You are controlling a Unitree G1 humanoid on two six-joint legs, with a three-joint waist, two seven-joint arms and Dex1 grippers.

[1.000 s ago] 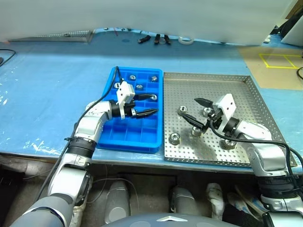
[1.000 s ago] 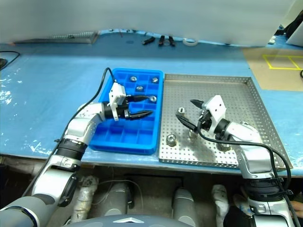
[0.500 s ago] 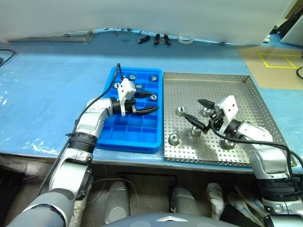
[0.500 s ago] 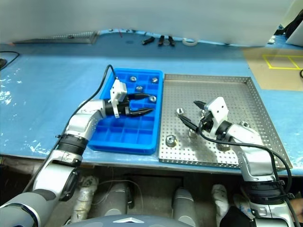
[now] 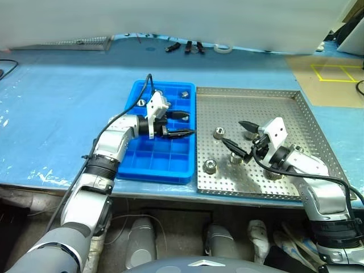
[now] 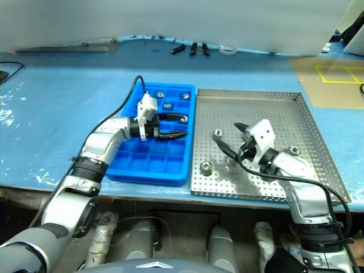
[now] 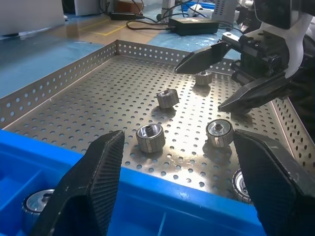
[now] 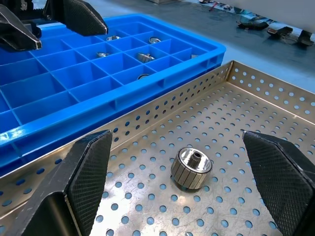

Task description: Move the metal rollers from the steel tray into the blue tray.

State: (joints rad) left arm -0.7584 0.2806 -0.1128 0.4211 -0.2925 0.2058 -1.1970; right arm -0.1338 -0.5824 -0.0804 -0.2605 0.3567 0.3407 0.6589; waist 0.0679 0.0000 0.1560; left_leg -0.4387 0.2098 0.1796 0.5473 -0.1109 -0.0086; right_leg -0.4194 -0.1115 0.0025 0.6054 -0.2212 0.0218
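Observation:
The fingers of my left gripper should close on the sides of the metal roller (image 5: 219, 133) (image 7: 150, 138) in the steel tray that is straight ahead of them and closest to them.
The steel tray (image 5: 273, 102) lies right of the blue tray (image 5: 153, 165) on a blue-covered table. Several metal rollers stand on the steel tray's near left part, among them one roller (image 5: 218, 133), another (image 5: 210, 166) and a third (image 5: 235, 157). Other rollers (image 5: 184, 94) sit in the blue tray's far compartments. My left gripper (image 5: 183, 124) hovers open and empty over the blue tray's right side, pointing toward the steel tray. My right gripper (image 5: 234, 133) stands open and empty just above the rollers; one roller (image 8: 191, 168) lies between its fingers' line of sight.
Black tools (image 5: 187, 46) and a tape roll (image 5: 223, 49) lie at the table's far edge. A perforated metal strip (image 5: 62, 42) sits far left. A yellow-taped square (image 5: 335, 73) marks the surface far right. The steel tray's far part is bare.
Both wrists have turned slightly, and the left gripper has edged a little toward the steel tray. Both grippers stay as open as before; no roller has moved.

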